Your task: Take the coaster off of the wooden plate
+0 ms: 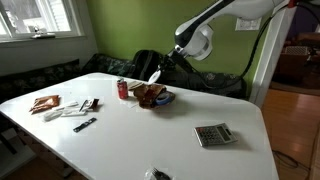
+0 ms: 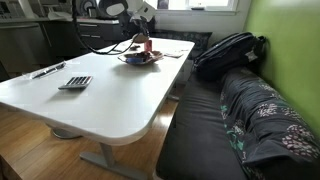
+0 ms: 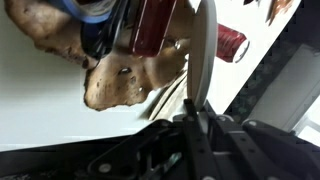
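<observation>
Next, my gripper lets go of the coaster on the bare white table (image 1: 151, 139) between the wooden plate and the near edge of the table.
The coaster (image 3: 203, 50) is a pale thin disc, seen edge-on in the wrist view and pinched between my fingers. In an exterior view it shows as a white tilted sliver (image 1: 155, 75) just above the wooden plate (image 1: 152, 99). My gripper (image 1: 158, 70) is shut on the coaster; it also shows in the wrist view (image 3: 198, 118) and in an exterior view (image 2: 136, 42). The dark brown wooden plate (image 2: 137, 58) sits on the white table and holds brown and blue clutter. In the wrist view brown lumpy pieces (image 3: 122, 80) lie below the coaster.
A red can (image 1: 122, 88) stands next to the plate; it also shows in an exterior view (image 2: 147, 43) and in the wrist view (image 3: 230, 42). A grey calculator-like slab (image 1: 213, 134) lies nearer the table's edge. Packets (image 1: 45, 103) and pens (image 1: 84, 124) lie apart. A black backpack (image 2: 228, 50) sits on the bench.
</observation>
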